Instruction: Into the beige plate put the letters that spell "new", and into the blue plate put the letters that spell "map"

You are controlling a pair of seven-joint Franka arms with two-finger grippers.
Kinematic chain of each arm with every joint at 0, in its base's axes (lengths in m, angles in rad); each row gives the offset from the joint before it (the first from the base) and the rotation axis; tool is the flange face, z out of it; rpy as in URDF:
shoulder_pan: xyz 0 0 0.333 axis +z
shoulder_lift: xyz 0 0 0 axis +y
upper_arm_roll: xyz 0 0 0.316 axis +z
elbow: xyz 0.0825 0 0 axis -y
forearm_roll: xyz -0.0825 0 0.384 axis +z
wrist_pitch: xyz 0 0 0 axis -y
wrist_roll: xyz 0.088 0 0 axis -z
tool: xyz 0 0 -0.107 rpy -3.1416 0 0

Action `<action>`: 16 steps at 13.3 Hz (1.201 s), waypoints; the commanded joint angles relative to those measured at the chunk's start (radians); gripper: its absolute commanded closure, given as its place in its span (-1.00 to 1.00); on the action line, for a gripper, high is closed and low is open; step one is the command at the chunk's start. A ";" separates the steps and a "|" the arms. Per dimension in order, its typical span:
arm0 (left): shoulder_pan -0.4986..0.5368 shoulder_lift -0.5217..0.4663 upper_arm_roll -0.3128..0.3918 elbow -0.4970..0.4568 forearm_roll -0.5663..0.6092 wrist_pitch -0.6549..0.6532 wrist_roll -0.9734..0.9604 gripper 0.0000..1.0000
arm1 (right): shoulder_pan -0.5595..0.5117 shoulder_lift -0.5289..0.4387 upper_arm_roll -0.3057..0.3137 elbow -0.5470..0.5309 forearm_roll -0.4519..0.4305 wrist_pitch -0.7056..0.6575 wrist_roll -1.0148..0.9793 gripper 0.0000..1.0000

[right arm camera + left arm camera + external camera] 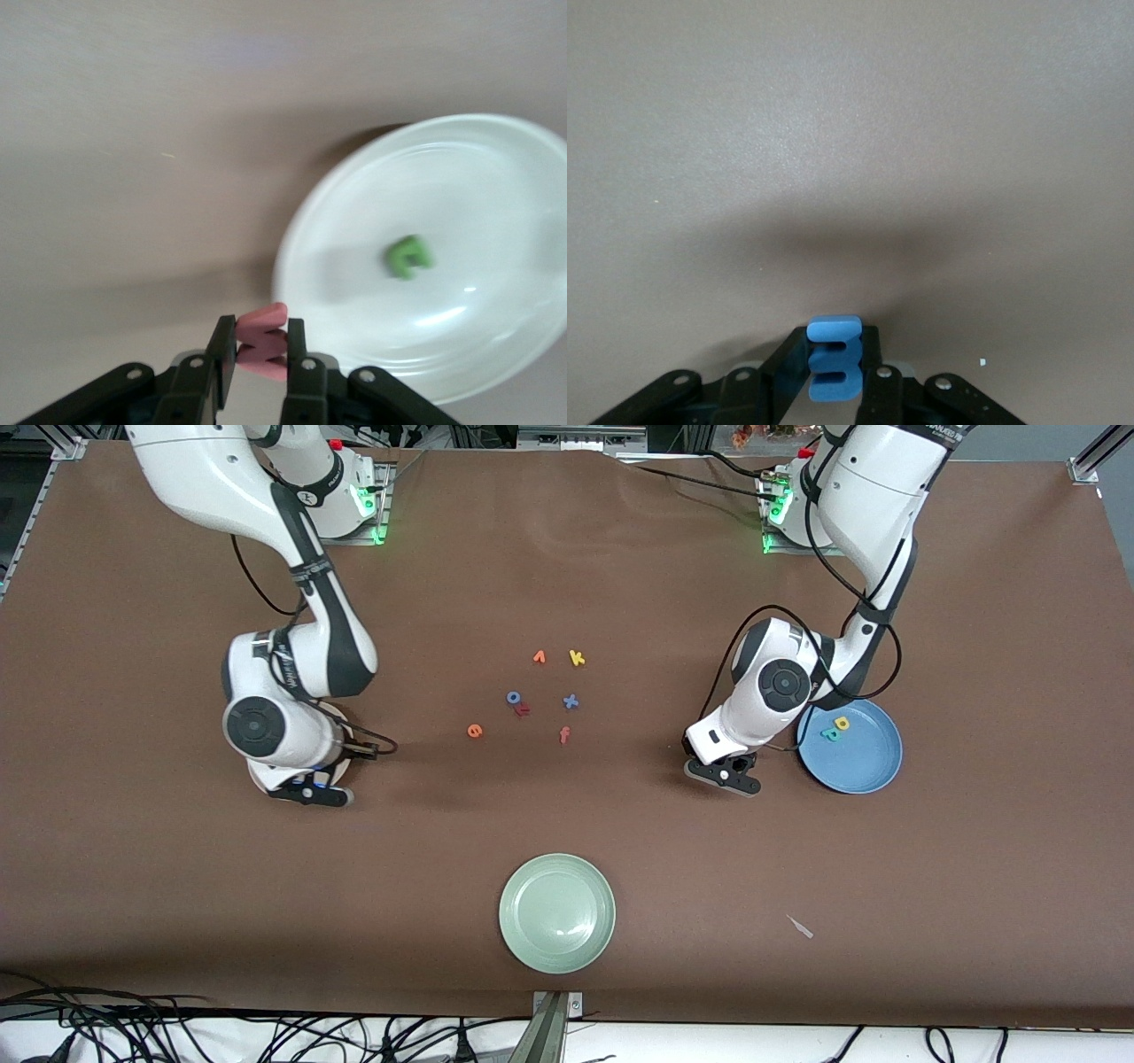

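Next, my left gripper puts the blue m down in the blue plate (841, 749) next to the teal p, across from the yellow a.
My left gripper (722, 772) (835, 336) is shut on the blue m (833, 365), low over the bare table beside the blue plate (864, 766). In that plate lie the yellow a (842, 724) and the teal p (830, 734). My right gripper (306, 790) (260, 332) is shut on the red-pink w (262, 354) at the edge of the beige plate (256, 779) (461, 177), which the right arm mostly hides in the front view. The green n (408, 256) lies in the beige plate. The orange e (475, 731) lies on the table near the middle.
Near the table's middle lie an orange v-shaped letter (539, 657), a yellow k (577, 658), a blue o (514, 698), a red letter (523, 709), a blue x (570, 701) and a pink f (564, 734). A pale green plate (557, 912) sits near the front edge.
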 commanded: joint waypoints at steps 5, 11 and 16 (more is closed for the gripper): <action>0.113 -0.137 0.030 -0.073 0.022 -0.076 0.040 0.74 | -0.020 -0.059 -0.111 -0.170 0.000 0.183 -0.419 0.99; 0.354 -0.346 0.030 -0.243 0.022 -0.183 0.313 0.74 | -0.034 -0.065 -0.102 -0.148 0.124 0.116 -0.422 -1.00; 0.423 -0.326 0.040 -0.251 0.027 -0.170 0.393 0.40 | 0.082 -0.058 -0.098 -0.080 0.160 0.037 -0.119 -1.00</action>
